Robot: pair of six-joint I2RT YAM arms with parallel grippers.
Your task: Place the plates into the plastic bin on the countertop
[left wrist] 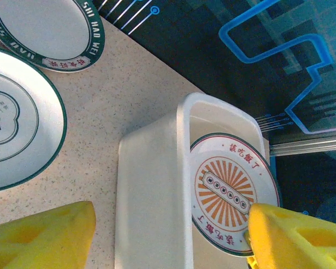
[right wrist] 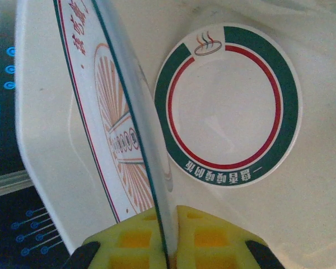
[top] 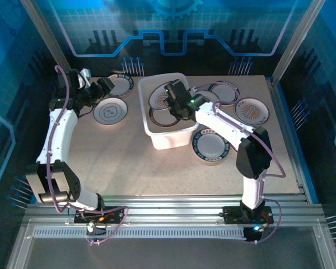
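Note:
Next, my right gripper lets go of the plate with orange rays on top of the green-and-red ringed plate (top: 163, 116) (right wrist: 227, 105) inside the plastic bin.
The plastic bin (top: 169, 136) stands mid-countertop (top: 117, 162). My right gripper (top: 176, 102) reaches into it, shut on the rim of an orange-rayed plate (top: 158, 96), which is held up tilted above the bin floor. In the right wrist view the yellow fingers (right wrist: 129, 241) pinch that plate (right wrist: 95, 123) edge-on, beside a green-and-red ringed plate (right wrist: 227, 106) lying flat on the bin floor. My left gripper (top: 103, 87) hovers open left of the bin, above two green-rimmed plates (top: 120, 85) (top: 110, 110). The left wrist view has its gripper (left wrist: 168, 241) spread wide facing the bin wall (left wrist: 151, 196) and the orange-rayed plate (left wrist: 229, 190).
Right of the bin lie five more plates: two at the back (top: 224, 92), an orange-rayed one (top: 252, 110), a green-rimmed one (top: 211, 145) near the bin's front corner and one mostly hidden under the right arm. Blue panels wall the back and sides. The right arm's elbow (top: 252, 154) stands over the right side.

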